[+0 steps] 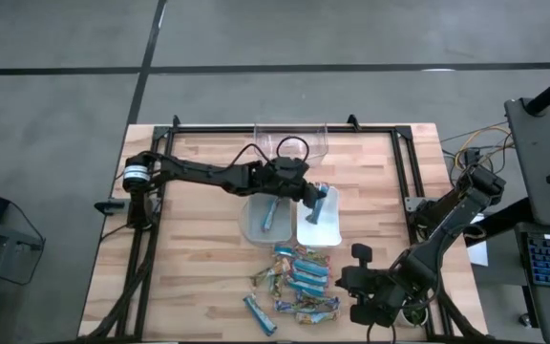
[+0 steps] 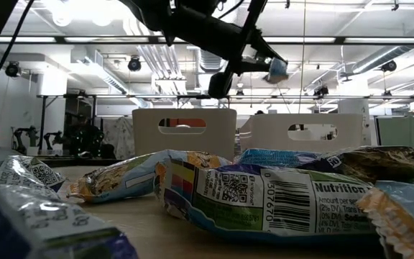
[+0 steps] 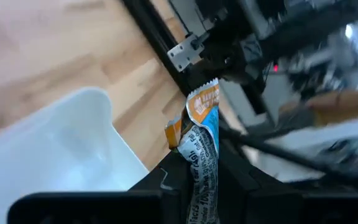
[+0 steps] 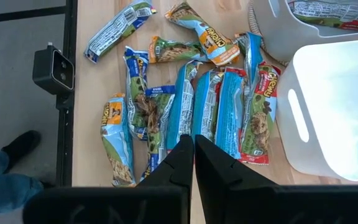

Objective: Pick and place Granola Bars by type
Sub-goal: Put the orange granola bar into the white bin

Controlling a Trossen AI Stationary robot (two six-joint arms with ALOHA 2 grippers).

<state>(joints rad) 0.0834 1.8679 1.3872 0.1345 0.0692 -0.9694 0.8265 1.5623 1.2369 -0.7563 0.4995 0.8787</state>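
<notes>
The blue bar, now held high above the white bin, will be dropped by my left gripper from above onto the white bin's bottom (image 1: 315, 214), toward the side facing the grey bin.
Several granola bars (image 1: 299, 282) lie in a loose pile near the table's near edge, with blue and green-gold wrappers; they fill the low view's foreground (image 2: 264, 194). My left gripper (image 1: 313, 198) hangs above the white bin (image 1: 332, 232), shut on one blue bar (image 3: 201, 143); the low view shows it high up (image 2: 275, 68). Another bar (image 1: 269, 215) lies inside the grey bin (image 1: 252, 225). My right gripper (image 4: 193, 155) hovers shut over the pile's right side (image 1: 361, 287), touching nothing. My left gripper pinches the blue bar between its two fingers at the bar's lower part (image 3: 199, 165). The bar's other, orange-printed end (image 3: 205, 99) sticks out past the fingertips. The bar is lifted clear, above the white bin (image 3: 73, 143).
A clear bin (image 1: 292, 141) stands at the table's far edge behind the grey and white bins. A black frame rail (image 1: 404, 162) runs round the table. One bar (image 1: 259, 312) lies apart at the pile's near left. Bare wood stretches across the table's left half (image 1: 189, 258).
</notes>
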